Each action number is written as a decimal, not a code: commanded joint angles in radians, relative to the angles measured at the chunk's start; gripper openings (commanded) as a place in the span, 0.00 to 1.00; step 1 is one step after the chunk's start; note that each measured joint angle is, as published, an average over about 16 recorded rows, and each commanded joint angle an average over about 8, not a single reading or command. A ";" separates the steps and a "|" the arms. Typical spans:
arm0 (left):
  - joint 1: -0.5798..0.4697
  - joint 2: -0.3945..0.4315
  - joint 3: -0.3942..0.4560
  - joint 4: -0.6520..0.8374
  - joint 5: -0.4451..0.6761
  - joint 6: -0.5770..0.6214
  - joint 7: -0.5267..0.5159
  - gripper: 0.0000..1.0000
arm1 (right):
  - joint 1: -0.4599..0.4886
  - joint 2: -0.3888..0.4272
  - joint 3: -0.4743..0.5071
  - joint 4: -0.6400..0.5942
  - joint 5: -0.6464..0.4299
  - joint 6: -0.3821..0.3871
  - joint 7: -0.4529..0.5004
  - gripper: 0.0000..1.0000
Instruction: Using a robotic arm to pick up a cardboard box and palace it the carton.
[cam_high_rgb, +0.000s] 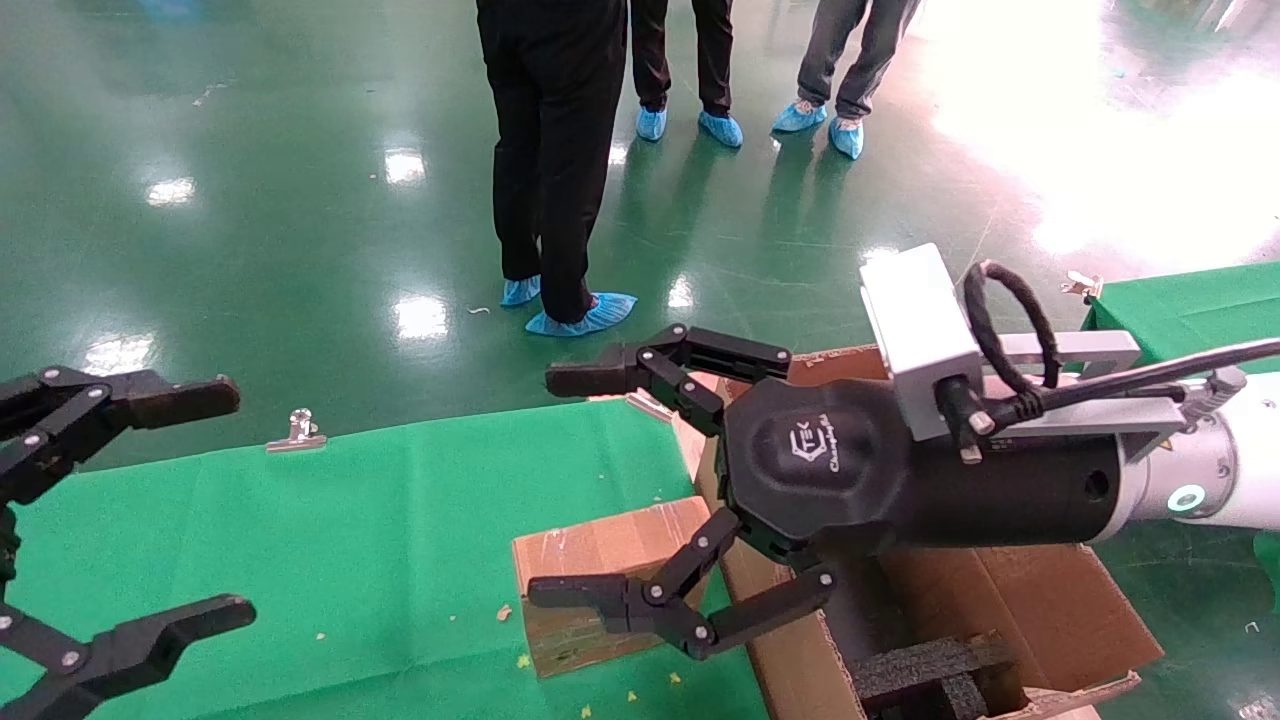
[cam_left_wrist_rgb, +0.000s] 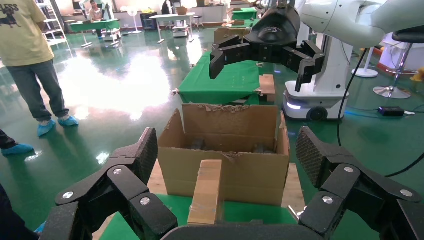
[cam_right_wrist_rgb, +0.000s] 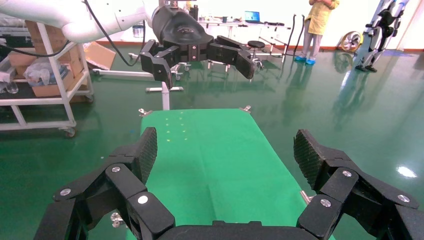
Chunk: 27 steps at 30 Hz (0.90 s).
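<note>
The carton-side end (cam_high_rgb: 687, 533) of the cardboard box goes in my right gripper, other end sticking out past the fingers.
The small taped cardboard box (cam_high_rgb: 590, 560) lies on the green table (cam_high_rgb: 330, 540), right against the large torn-edged carton (cam_high_rgb: 1050, 610). The white robotic arm is my right one. Its gripper (cam_high_rgb: 560, 485) is open and empty, hovering above the box and the carton's near wall. My left gripper (cam_high_rgb: 222, 500) is open and empty at the table's left end. In the left wrist view, the box (cam_left_wrist_rgb: 207, 192) leans at the carton (cam_left_wrist_rgb: 225, 160), with my right gripper (cam_left_wrist_rgb: 260, 60) high above. The right wrist view shows only green cloth (cam_right_wrist_rgb: 215, 160) between its fingers; the box is hidden there.
Black foam blocks (cam_high_rgb: 930, 670) sit inside the carton. Several people in blue shoe covers (cam_high_rgb: 580, 315) stand on the shiny green floor beyond the table. A metal clip (cam_high_rgb: 297, 432) holds the cloth at the far edge. Another green table (cam_high_rgb: 1190, 305) stands at the right.
</note>
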 joint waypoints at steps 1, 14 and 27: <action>0.000 0.000 0.000 0.000 0.000 0.000 0.000 1.00 | 0.000 0.000 0.000 0.000 0.000 0.000 0.000 1.00; 0.000 0.000 0.000 0.000 0.000 0.000 0.000 1.00 | 0.000 0.000 0.000 0.000 0.000 0.000 0.000 1.00; 0.000 0.000 0.000 0.000 0.000 0.000 0.000 0.06 | 0.000 0.000 0.000 0.000 0.000 0.000 0.000 1.00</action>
